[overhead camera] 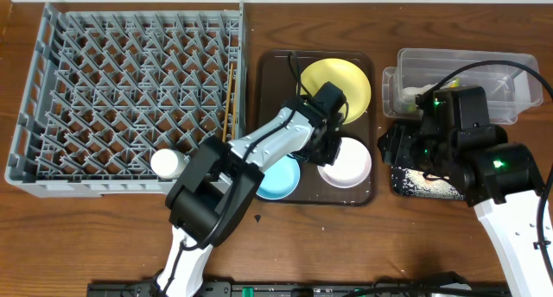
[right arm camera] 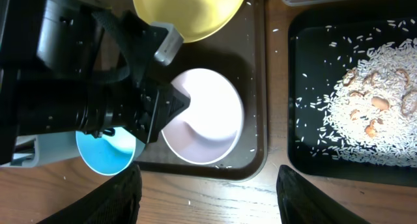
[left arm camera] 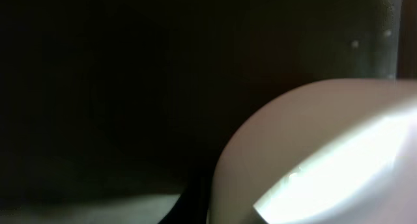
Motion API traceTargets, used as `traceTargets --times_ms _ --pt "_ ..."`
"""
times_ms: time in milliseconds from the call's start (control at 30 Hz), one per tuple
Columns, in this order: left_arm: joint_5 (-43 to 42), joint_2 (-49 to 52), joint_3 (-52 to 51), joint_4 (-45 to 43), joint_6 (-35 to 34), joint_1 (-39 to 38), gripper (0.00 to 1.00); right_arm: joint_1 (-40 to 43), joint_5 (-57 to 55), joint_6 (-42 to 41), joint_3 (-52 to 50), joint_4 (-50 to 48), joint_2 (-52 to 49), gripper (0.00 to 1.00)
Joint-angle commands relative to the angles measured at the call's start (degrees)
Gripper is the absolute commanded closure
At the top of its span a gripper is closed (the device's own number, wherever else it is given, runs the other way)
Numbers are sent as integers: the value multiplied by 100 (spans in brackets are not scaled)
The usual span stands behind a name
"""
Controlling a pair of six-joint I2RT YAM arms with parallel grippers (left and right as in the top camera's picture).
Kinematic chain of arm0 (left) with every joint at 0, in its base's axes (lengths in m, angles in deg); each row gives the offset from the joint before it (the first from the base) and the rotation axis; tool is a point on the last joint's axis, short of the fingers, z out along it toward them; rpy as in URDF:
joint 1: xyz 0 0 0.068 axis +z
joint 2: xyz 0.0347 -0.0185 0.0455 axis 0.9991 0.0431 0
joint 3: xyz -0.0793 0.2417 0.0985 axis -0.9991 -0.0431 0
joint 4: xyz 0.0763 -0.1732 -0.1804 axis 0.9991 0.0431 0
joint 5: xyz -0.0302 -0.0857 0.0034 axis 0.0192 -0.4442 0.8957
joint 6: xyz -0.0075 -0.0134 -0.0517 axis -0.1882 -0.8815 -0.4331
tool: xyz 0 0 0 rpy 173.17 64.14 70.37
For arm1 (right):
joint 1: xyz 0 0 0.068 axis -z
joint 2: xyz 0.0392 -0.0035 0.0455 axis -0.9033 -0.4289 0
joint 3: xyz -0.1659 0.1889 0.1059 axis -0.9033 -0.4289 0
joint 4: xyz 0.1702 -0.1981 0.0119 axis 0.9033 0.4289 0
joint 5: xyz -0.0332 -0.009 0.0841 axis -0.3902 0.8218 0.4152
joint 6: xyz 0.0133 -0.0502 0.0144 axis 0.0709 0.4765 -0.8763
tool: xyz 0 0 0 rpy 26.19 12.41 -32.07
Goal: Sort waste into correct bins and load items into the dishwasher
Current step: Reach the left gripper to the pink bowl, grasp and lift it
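I need to release the white bowl with my left gripper among the grey dishwasher rack's wires [overhead camera: 181,95], behind the small white cup.
The white bowl [overhead camera: 347,163] sits on the brown serving tray [overhead camera: 363,193], beside the light blue bowl [overhead camera: 281,178] and the yellow plate [overhead camera: 339,81]. My left gripper [overhead camera: 325,148] reaches down to the white bowl's left rim and is shut on it; the right wrist view shows the left gripper [right arm camera: 176,101] at the rim of the white bowl [right arm camera: 208,120]. The left wrist view is dark, with the white bowl [left arm camera: 326,152] filling only its lower right part. My right gripper [right arm camera: 210,201] hangs open and empty high above the table. A small white cup [overhead camera: 168,163] and the chopsticks [overhead camera: 230,98] are in the grey dishwasher rack [overhead camera: 34,81].
The black tray [right arm camera: 306,87] at the right holds scattered rice and beige scraps [right arm camera: 374,107]. Behind it stands the clear tub [overhead camera: 501,72], with something green and white at its left end. The right arm [overhead camera: 505,172] covers much of the black tray from above.
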Motion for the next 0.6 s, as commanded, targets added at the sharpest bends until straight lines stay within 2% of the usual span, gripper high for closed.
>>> traceTargets --times_ms 0,167,300,433,567 --pt "94 153 4 98 -173 -4 92 42 -26 -39 28 26 61 36" --pt "96 -328 321 435 -308 122 93 42 -31 -39 28 20 61 35" --pt "400 -1200 461 649 -280 328 92 42 -28 -39 28 24 61 35" --pt "2048 -2144 463 1095 -280 623 93 42 -28 -39 28 24 61 35" --pt "4645 -2745 461 1703 -282 935 93 42 -31 -39 28 17 61 35"
